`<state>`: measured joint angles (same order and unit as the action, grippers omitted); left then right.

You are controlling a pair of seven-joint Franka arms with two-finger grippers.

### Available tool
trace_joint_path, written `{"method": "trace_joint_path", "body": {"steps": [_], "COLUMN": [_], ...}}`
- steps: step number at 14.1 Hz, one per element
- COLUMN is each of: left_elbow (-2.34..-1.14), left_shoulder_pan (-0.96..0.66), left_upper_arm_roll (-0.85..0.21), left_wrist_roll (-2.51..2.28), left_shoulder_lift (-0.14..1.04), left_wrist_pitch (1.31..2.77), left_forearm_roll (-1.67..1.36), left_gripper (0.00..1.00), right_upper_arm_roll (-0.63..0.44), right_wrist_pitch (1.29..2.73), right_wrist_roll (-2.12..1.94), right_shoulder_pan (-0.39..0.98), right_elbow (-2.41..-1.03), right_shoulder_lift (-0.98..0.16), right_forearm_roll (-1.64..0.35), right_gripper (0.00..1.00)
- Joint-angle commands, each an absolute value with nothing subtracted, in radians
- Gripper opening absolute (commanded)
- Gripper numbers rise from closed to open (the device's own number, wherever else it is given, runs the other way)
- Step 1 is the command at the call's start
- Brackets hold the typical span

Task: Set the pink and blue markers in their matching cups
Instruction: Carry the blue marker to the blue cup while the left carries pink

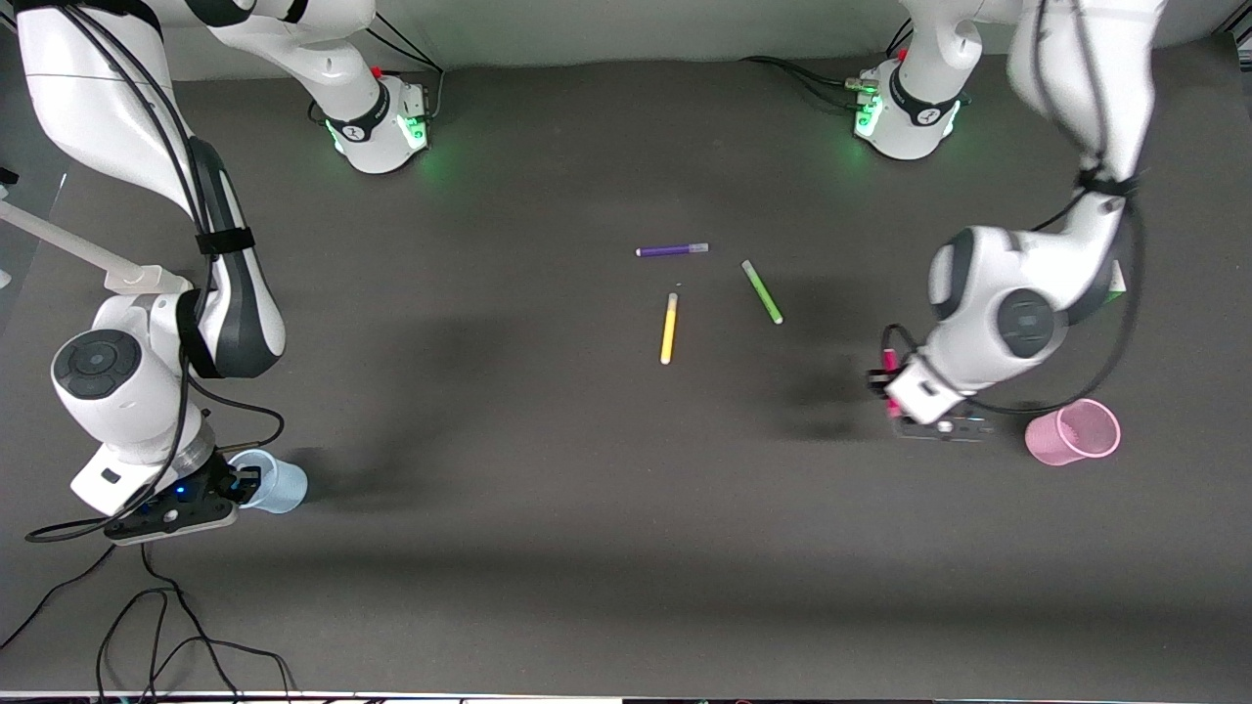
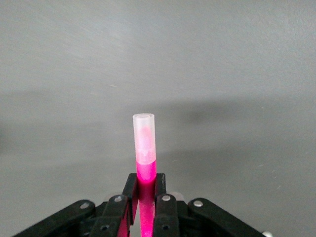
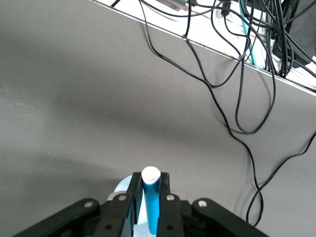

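Note:
The pink marker will drop from my left gripper inside the opening of the pink cup (image 1: 1084, 432).
My left gripper (image 1: 892, 393) is shut on the pink marker (image 1: 890, 363) and holds it above the table, beside the pink cup (image 1: 1074, 432), on the side toward the table's middle. In the left wrist view the pink marker (image 2: 144, 148) sticks out past the fingers (image 2: 129, 190), pale end foremost. My right gripper (image 1: 243, 481) is shut on the blue marker (image 3: 151, 200), white tip foremost, right over the mouth of the pale blue cup (image 1: 279, 484). The cup's rim (image 3: 123, 183) shows just under the fingers (image 3: 165, 190).
A purple pen (image 1: 672, 250), a green pen (image 1: 762, 291) and a yellow pen (image 1: 669, 329) lie in the middle of the table. Loose black cables (image 1: 147, 626) lie on the table nearer to the front camera than the blue cup.

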<state>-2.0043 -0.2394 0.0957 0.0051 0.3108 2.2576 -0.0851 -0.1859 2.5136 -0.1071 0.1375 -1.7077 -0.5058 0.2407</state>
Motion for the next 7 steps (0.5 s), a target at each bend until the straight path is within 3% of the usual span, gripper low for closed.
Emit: {"method": "trace_joint_path", "body": {"steps": [1, 4, 7], "left_elbow": [-1.993, -1.954, -1.93], "left_shoulder_pan": [-0.244, -0.239, -0.154], "left_upper_arm_roll": [0.197, 0.308, 0.313], "left_wrist_roll": [0.224, 0.527, 0.76], "left_shoulder_lift": [0.236, 0.232, 0.235], "left_wrist_pitch": [2.204, 2.226, 2.288], "left_forearm_roll": [-0.075, -0.086, -0.144], "left_gripper": [0.0, 0.0, 0.0], "right_upper_arm_roll": [-0.19, -0.193, -0.207], "right_wrist_pitch": [2.546, 2.641, 2.652], "right_wrist_roll": [-0.115, -0.115, -0.115], "right_shoulder_pan": [0.144, 0.143, 0.144], "right_elbow": [-1.764, -1.85, -1.879], "right_shoulder_lift": [-0.462, -0.446, -0.431], "right_forearm_roll": [0.226, 0.21, 0.21], "right_gripper": [0.0, 0.0, 0.0]}}
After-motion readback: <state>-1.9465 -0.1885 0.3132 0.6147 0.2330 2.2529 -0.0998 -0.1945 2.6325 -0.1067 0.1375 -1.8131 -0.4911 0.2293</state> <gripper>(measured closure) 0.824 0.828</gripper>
